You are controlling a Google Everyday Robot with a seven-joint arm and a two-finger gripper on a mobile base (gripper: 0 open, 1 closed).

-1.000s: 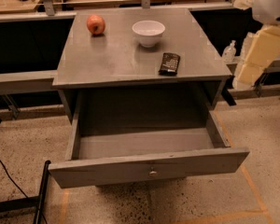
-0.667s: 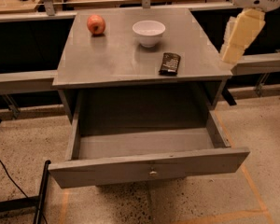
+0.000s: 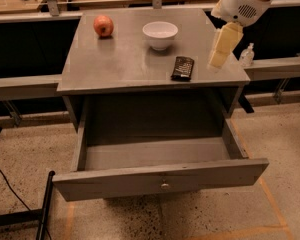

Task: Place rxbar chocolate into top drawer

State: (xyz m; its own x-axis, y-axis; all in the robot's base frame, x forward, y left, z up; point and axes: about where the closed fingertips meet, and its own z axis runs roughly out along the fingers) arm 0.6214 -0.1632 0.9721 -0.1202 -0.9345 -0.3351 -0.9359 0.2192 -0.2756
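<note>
Next, the gripper closes on the middle of the rxbar chocolate (image 3: 183, 68), which is lying close to the front edge of the grey cabinet top.
The rxbar chocolate (image 3: 182, 68), a flat dark bar, lies on the grey cabinet top (image 3: 120, 64) near its front right. The top drawer (image 3: 155, 153) is pulled out below it and its inside is bare. Its front panel has a small round knob (image 3: 165, 186) at the centre. My gripper (image 3: 221, 50), cream-coloured under a white wrist, hangs above the right side of the cabinet top. It is a short way right of the bar and apart from it.
A red apple (image 3: 103, 26) and a white bowl (image 3: 160, 35) stand at the back of the cabinet top. A small clear bottle (image 3: 247, 54) stands on the rail to the right. A black pole (image 3: 42, 211) lies on the floor at the lower left.
My gripper has moved left and down from beside the cabinet's right edge to above the top, closer to the bar. Nothing else has moved.
</note>
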